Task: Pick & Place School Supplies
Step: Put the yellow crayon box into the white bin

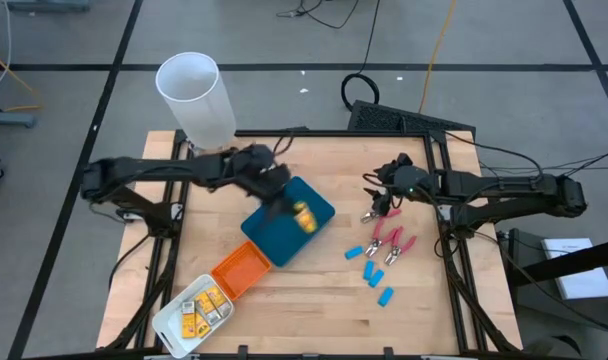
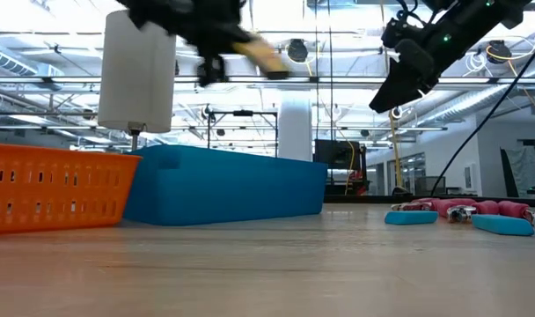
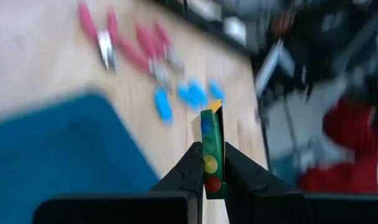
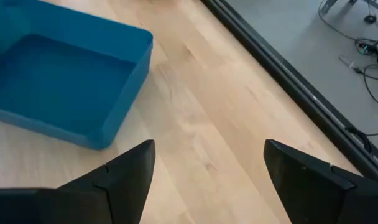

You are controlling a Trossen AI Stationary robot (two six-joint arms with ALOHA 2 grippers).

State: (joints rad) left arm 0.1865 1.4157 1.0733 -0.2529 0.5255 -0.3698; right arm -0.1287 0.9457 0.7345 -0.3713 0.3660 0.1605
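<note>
The small yellow box, now high above the teal tray, will be let go by my left gripper, which will leave it on the white tray's yellow boxes (image 1: 192, 321) farthest from the orange tray.
My left gripper (image 3: 212, 171) is shut on a small yellow box (image 3: 212, 146) with coloured dots on its green side. It hovers over the teal tray (image 1: 274, 238), and the low view shows the box (image 2: 267, 57) high above the tray. My right gripper (image 1: 376, 195) hangs open and empty above the table's right part, with wood and the teal tray (image 4: 58, 81) ahead of it. Three pink-handled tools (image 1: 389, 240) and several light-blue pieces (image 1: 371, 268) lie on the wood below and nearer than it. My left gripper pinches the yellow box between its two fingers on the box's two broad faces, at the end nearest the wrist (image 3: 212, 183). The rest of the box sticks out beyond the fingertips. The box is lifted clear, above the teal tray.
An orange tray (image 1: 242, 270) and a white tray (image 1: 169, 325) holding several yellow boxes sit at the near left. A tall white cylinder (image 1: 196, 95) stands at the far left. Bare wood lies between the teal tray and the blue pieces.
</note>
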